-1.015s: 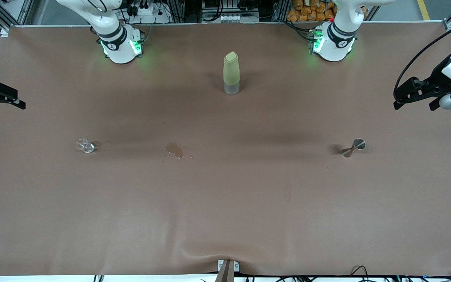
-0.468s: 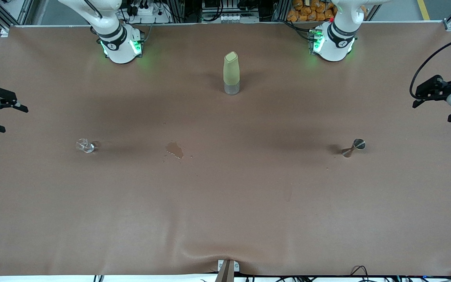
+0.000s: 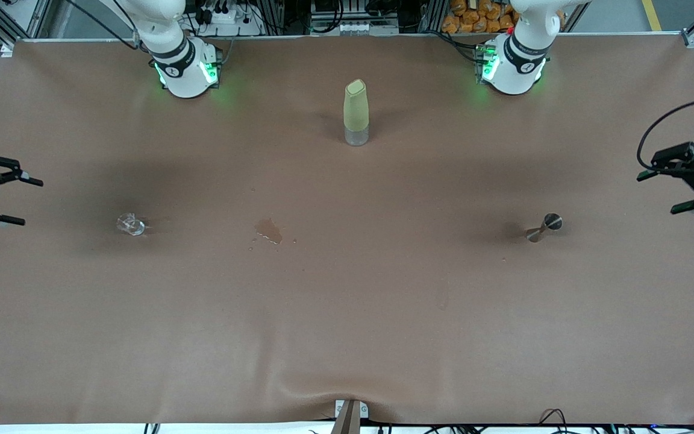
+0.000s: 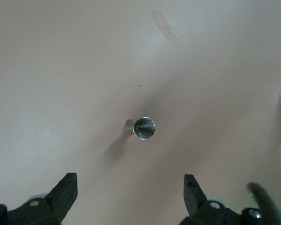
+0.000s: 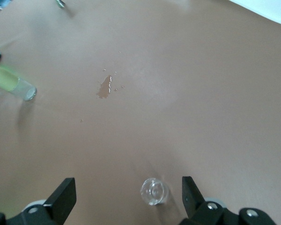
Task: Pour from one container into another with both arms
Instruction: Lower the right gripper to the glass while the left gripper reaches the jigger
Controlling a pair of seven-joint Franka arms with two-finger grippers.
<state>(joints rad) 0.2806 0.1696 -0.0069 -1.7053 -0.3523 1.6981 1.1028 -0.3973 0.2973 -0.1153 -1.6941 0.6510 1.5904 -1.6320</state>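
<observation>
I move my right gripper to the tiny clear cup next and close it around the cup's sides (image 3: 131, 224) (image 5: 155, 191), just below the cup's rim.
The tiny clear cup (image 3: 131, 224) stands on the brown table toward the right arm's end; the right wrist view looks down into the cup (image 5: 153, 191). My right gripper (image 3: 14, 200) hangs open in the air at that end of the table, apart from the cup, its fingers (image 5: 63, 194) spread wide. The silver jigger (image 3: 544, 227) stands toward the left arm's end, and the left wrist view shows the jigger (image 4: 144, 128) rim up. My left gripper (image 3: 660, 193) hovers open by that table end, holding nothing.
A tall olive-green bottle (image 3: 356, 113) with a clear base stands at mid-table near the robots' bases. A small brown spill (image 3: 269, 231) stains the table between cup and jigger. The table cover (image 3: 347, 337) bulges slightly at its front edge.
Both grippers have come down and drifted toward the front camera side, each staying at its own table end. Cup, jigger and bottle have not moved.
</observation>
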